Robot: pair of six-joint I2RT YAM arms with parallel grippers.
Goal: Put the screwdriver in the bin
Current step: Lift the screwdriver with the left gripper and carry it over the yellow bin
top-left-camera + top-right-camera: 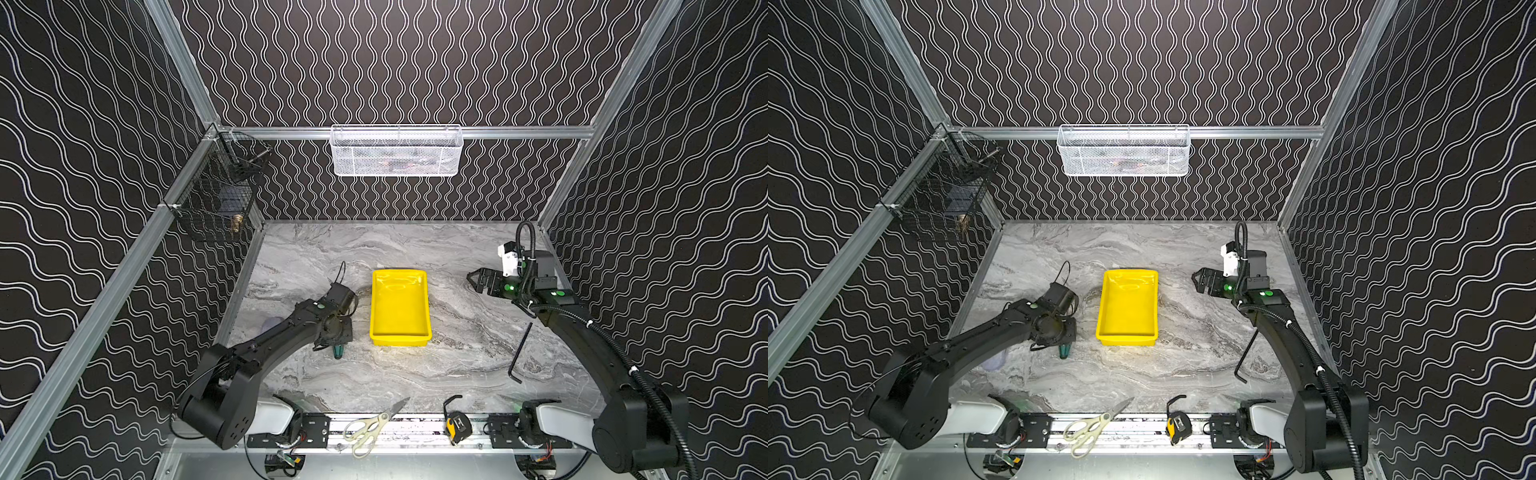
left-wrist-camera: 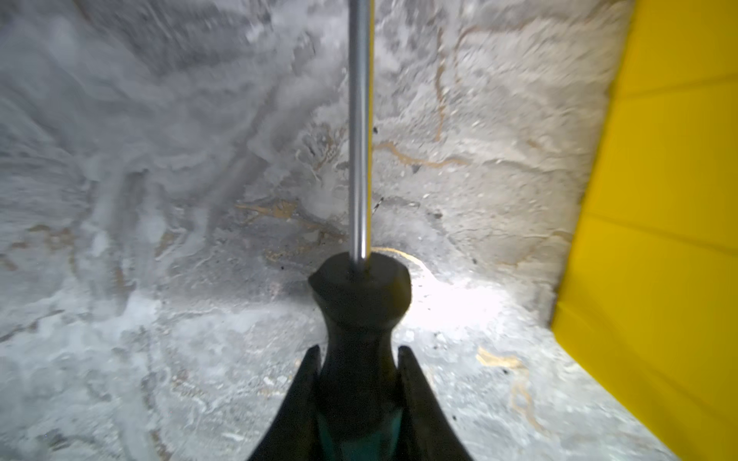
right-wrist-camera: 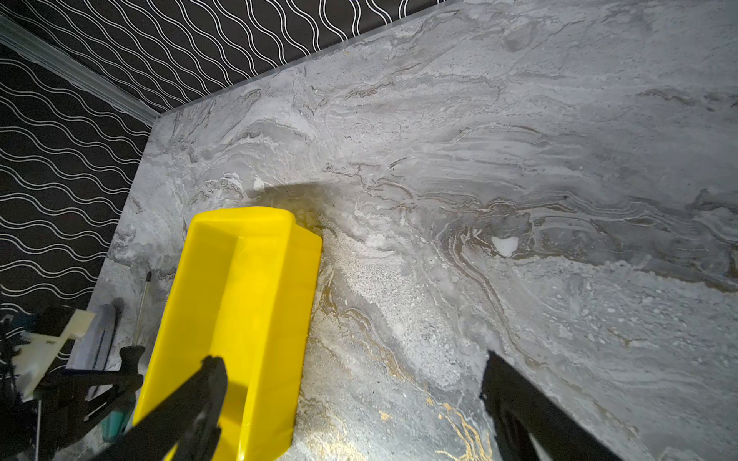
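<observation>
The robot's left gripper needs to release the screwdriver on the middle of the yellow bin's bottom (image 1: 400, 308), with the handle toward the front.
The screwdriver (image 2: 359, 327) has a dark green and black handle and a thin metal shaft. My left gripper (image 2: 359, 353) is shut on its handle, just left of the bin (image 2: 659, 239) and low at the marble table. In both top views only the green handle end (image 1: 338, 352) (image 1: 1064, 351) shows under the left gripper (image 1: 332, 334). The bin (image 1: 400, 303) (image 1: 1128, 307) is a shallow yellow tray with nothing in it. My right gripper (image 1: 471, 280) (image 3: 351, 359) hovers open to the right of the bin (image 3: 239, 299).
A black L-shaped hex key (image 1: 519, 353) lies right of the bin. Scissors (image 1: 374, 424) and a yellow tape measure (image 1: 457, 424) sit at the front edge. A white mesh basket (image 1: 397, 151) hangs on the back wall, a black wire basket (image 1: 220, 195) on the left wall.
</observation>
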